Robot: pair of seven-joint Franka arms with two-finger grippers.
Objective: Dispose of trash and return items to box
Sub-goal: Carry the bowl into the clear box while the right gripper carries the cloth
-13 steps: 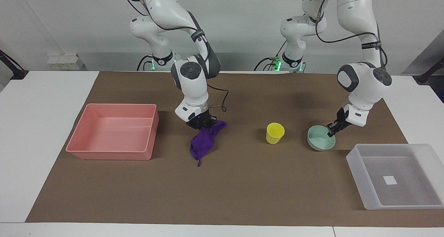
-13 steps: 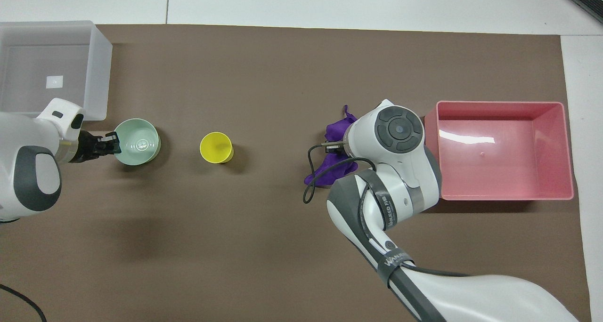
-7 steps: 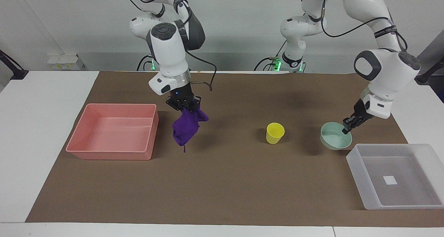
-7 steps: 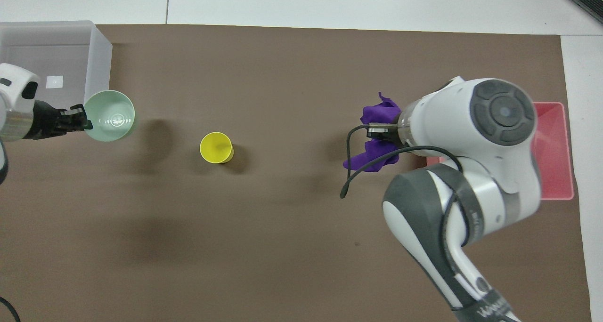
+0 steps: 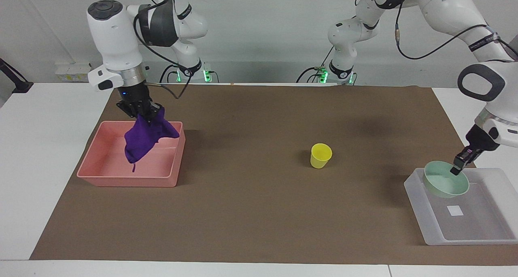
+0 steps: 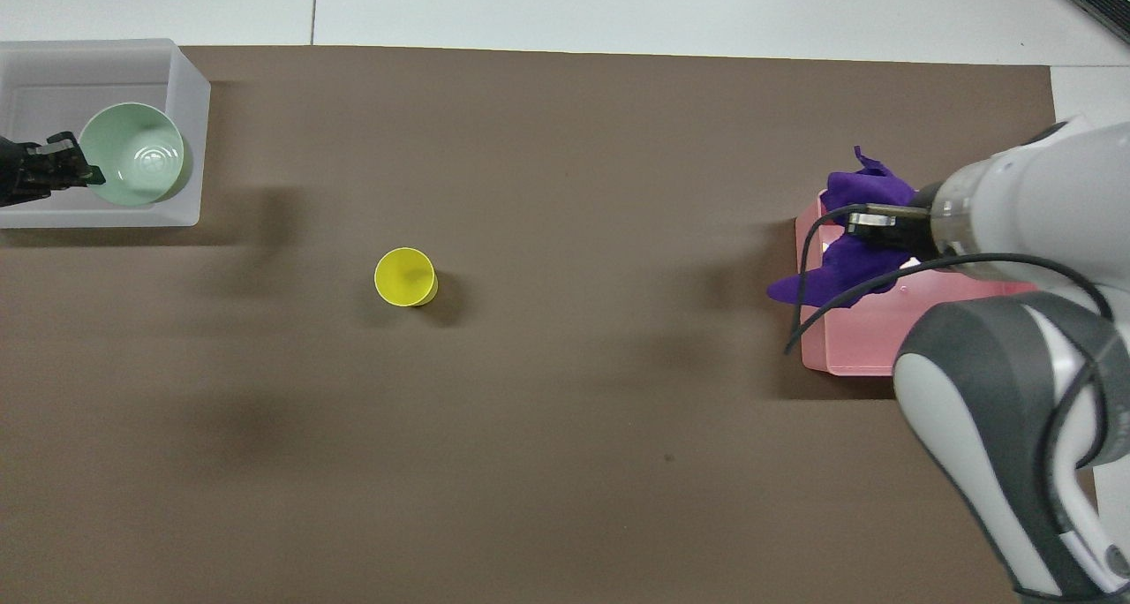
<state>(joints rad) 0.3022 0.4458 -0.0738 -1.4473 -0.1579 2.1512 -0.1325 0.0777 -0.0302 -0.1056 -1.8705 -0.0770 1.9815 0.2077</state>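
My left gripper should set the mint-green bowl, now held tilted over the box, down and let go of it on the bottom of the translucent box [image 6: 99,149], around its middle.
The deep-purple cloth [image 5: 141,141], the trash, hangs from my right gripper [image 5: 142,114], which is shut on its top, over the pink tray [image 5: 121,180]. In the overhead view the cloth [image 6: 847,260] drapes below the right gripper [image 6: 870,224] at the tray [image 6: 856,348] edge. My left gripper [image 5: 456,169] is shut on the rim of the mint-green bowl [image 5: 445,186], holding it tilted over the translucent box [image 5: 417,206]. From above, the bowl [image 6: 132,154] and left gripper [image 6: 88,176] cover only part of the box [image 6: 190,145]. The yellow cup [image 5: 321,155] stands upright mid-mat, cup [image 6: 404,277] untouched.
A brown mat [image 5: 259,220] covers the table's middle, with white table around it. A white label [image 5: 456,210] lies on the box's bottom. A black cable [image 6: 803,321] loops from the right wrist beside the pink tray.
My right gripper lifted the purple cloth off the mat and carried it over the pink tray. My left gripper lifted the bowl and moved it over the box. The cup stayed put.
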